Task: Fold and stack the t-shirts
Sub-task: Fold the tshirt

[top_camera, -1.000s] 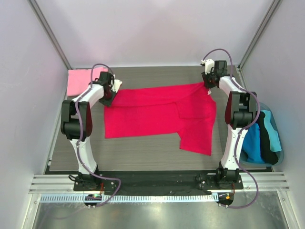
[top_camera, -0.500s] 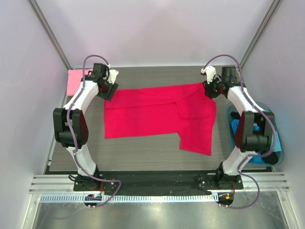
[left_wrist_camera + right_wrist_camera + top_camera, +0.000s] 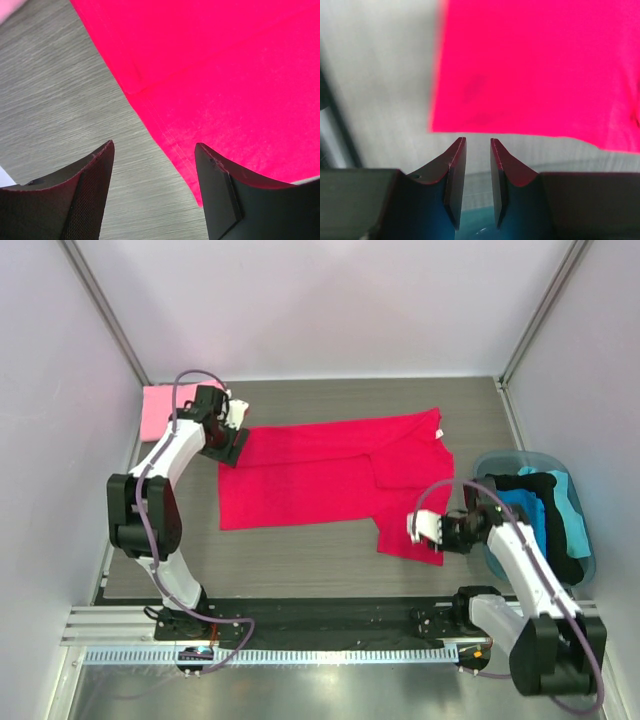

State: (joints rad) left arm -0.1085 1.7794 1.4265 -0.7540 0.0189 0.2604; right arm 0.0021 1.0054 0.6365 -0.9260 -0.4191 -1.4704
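Note:
The crimson-red t-shirt's near corner (image 3: 222, 527) (image 3: 199, 203), at the end closer to the light pink t-shirt, is the part my left gripper should close on.
The crimson-red t-shirt (image 3: 320, 475) lies spread flat on the table, its right part folded over, with a small white label (image 3: 437, 433) at its far right corner. The light pink t-shirt (image 3: 160, 410) lies folded at the far left. My left gripper (image 3: 228, 440) is wide open and empty over the red shirt's far left corner; in the left wrist view the shirt (image 3: 225, 75) lies on the table below the open fingers. My right gripper (image 3: 425, 530) hovers by the shirt's near right hem (image 3: 530, 70), its jaws (image 3: 477, 140) a narrow gap apart and empty.
A blue-tinted basket (image 3: 587, 562) with blue, teal and black clothes stands at the right edge beside my right arm. The grey wood-grain table (image 3: 300, 560) is walled in by white panels. A black rail runs along the near edge.
My right arm has swung from the shirt's far right corner down to its near right hem. My left gripper has stayed by the far left corner, shifting slightly.

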